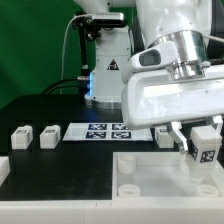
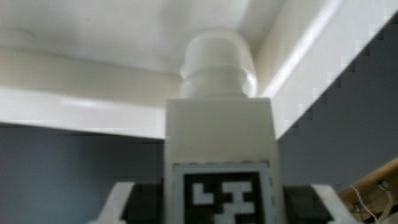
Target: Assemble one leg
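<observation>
The robot's gripper will release the leg standing in the round hole at the white tray's front corner (image 1: 206,189) (image 2: 217,38), below it.
My gripper (image 1: 203,148) is shut on a leg (image 1: 206,143), a small white block with a black-and-white tag facing out. It holds the leg just above the right side of the large white tray-shaped piece (image 1: 140,185) at the front. In the wrist view the leg (image 2: 222,130) fills the middle, and my gripper (image 2: 222,205) clamps it from both sides. Its round stepped peg end (image 2: 221,62) points at the white tray surface (image 2: 89,60). I cannot tell whether the peg touches the tray.
Two more legs (image 1: 22,133) (image 1: 48,136) lie on the black table at the exterior view's left, and another (image 1: 165,137) lies near the gripper. The marker board (image 1: 103,130) lies in the middle. A white block (image 1: 3,170) sits at the left edge.
</observation>
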Available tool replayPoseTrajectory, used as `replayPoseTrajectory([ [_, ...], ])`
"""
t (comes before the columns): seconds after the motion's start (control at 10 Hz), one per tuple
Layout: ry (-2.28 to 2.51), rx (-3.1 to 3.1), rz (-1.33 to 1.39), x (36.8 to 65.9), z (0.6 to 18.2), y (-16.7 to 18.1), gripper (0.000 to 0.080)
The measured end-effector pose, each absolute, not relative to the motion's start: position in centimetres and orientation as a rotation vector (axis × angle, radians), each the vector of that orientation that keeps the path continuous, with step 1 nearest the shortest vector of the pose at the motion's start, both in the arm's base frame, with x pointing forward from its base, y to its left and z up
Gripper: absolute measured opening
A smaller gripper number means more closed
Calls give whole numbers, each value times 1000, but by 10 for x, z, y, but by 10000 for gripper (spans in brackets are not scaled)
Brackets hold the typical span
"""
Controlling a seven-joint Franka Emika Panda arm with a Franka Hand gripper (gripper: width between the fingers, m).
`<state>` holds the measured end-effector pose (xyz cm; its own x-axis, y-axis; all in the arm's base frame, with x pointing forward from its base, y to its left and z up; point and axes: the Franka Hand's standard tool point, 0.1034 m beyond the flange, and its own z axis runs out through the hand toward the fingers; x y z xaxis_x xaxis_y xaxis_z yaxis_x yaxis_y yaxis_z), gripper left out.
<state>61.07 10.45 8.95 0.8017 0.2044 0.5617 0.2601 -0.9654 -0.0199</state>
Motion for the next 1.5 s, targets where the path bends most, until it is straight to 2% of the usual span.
replayPoseTrajectory([
  [0.3, -376, -2881, -899, 616, 91, 109, 287],
  [0.8, -374, -2869, -897, 623, 76, 118, 287],
  [1.3, -361, -2869, -916, 618, 61, 109, 287],
  [1.5, -396, -2829, -954, 616, 60, 108, 287],
])
